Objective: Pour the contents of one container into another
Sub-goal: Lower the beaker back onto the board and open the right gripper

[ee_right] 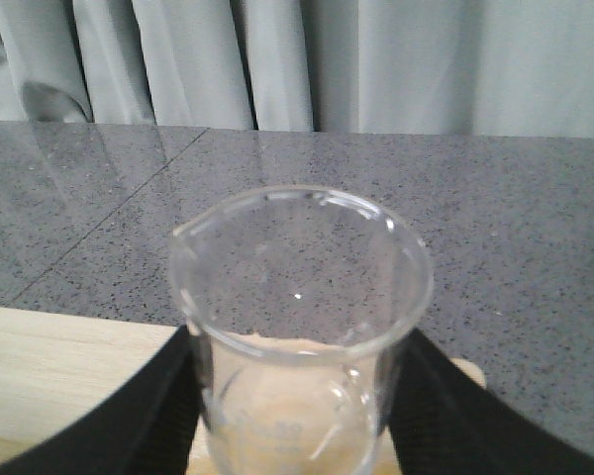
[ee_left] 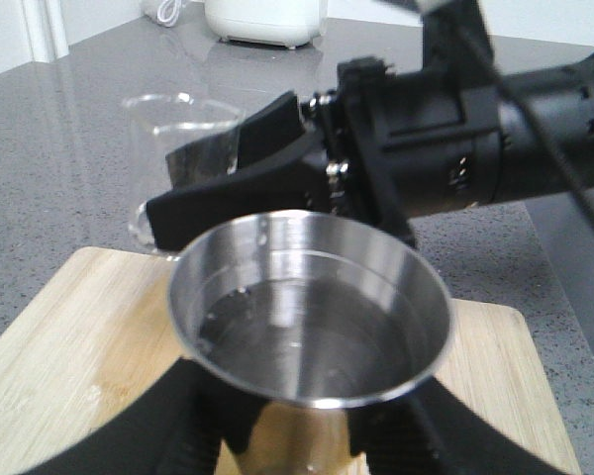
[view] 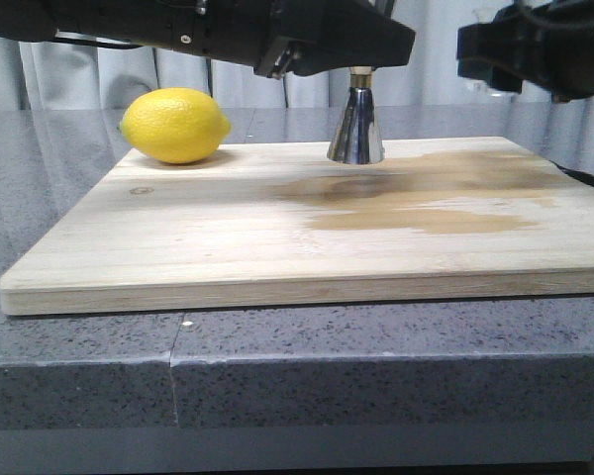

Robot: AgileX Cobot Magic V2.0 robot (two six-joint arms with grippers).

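Next, the right gripper releases the clear glass beaker at the far edge of the damp stain (view: 471,154) on the wooden board.
The steel jigger (view: 356,129) is held upright above the wooden board (view: 228,237), right of centre. My left gripper (view: 361,67) is shut on its upper part and hides its top from the front. In the left wrist view the jigger (ee_left: 307,307) holds clear liquid, with a black finger on either side and my left gripper (ee_left: 312,435) shut on it. My right gripper (ee_right: 297,416) is shut on the clear glass beaker (ee_right: 297,297), which is upright, looks empty and sits over the board's far corner. The beaker (ee_left: 183,124) also shows just behind the jigger. From the front, my right gripper (view: 505,54) is at top right.
A yellow lemon (view: 174,125) lies on the board's far left corner. A wide damp stain (view: 426,198) darkens the board right of the jigger. The board rests on a grey speckled counter (view: 277,366). A white appliance (ee_left: 267,20) stands beyond it.
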